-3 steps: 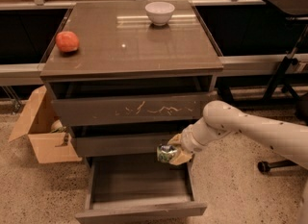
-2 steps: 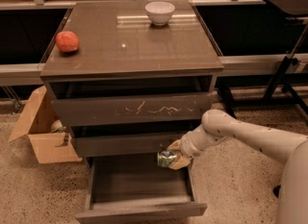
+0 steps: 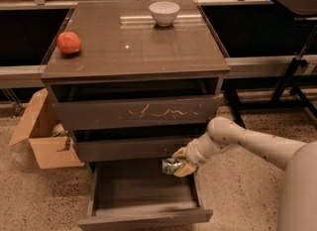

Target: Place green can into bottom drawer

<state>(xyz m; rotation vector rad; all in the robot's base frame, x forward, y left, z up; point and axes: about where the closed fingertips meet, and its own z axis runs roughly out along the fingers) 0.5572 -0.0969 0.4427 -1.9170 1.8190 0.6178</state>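
Observation:
Next, I release the green can from my gripper onto the bottom drawer's dark bottom (image 3: 171, 183), setting it in the half that is nearer to my arm. The can is just above that drawer now.
The green can (image 3: 170, 165) is green-and-white patterned and lies on its side in my gripper (image 3: 179, 163). The gripper is shut on it and holds it just above the right rear part of the open bottom drawer (image 3: 143, 191). The drawer is pulled out, with a wide shallow dark tray and a plain front at the bottom of the view. My pale arm comes in from the lower right. The far side of the can is hidden by the fingers (image 3: 184, 168).
The cabinet top (image 3: 133, 41) bears a red fruit (image 3: 69, 42) at the left and a white bowl (image 3: 164, 12) at the back. The scratched top drawer front (image 3: 136, 112) and narrow middle front (image 3: 126, 149) are above. A cardboard box (image 3: 42, 138) stands left.
The gripper with the can has moved slightly left and down, closer over the open bottom drawer. The arm has swung further into the lower right of the view.

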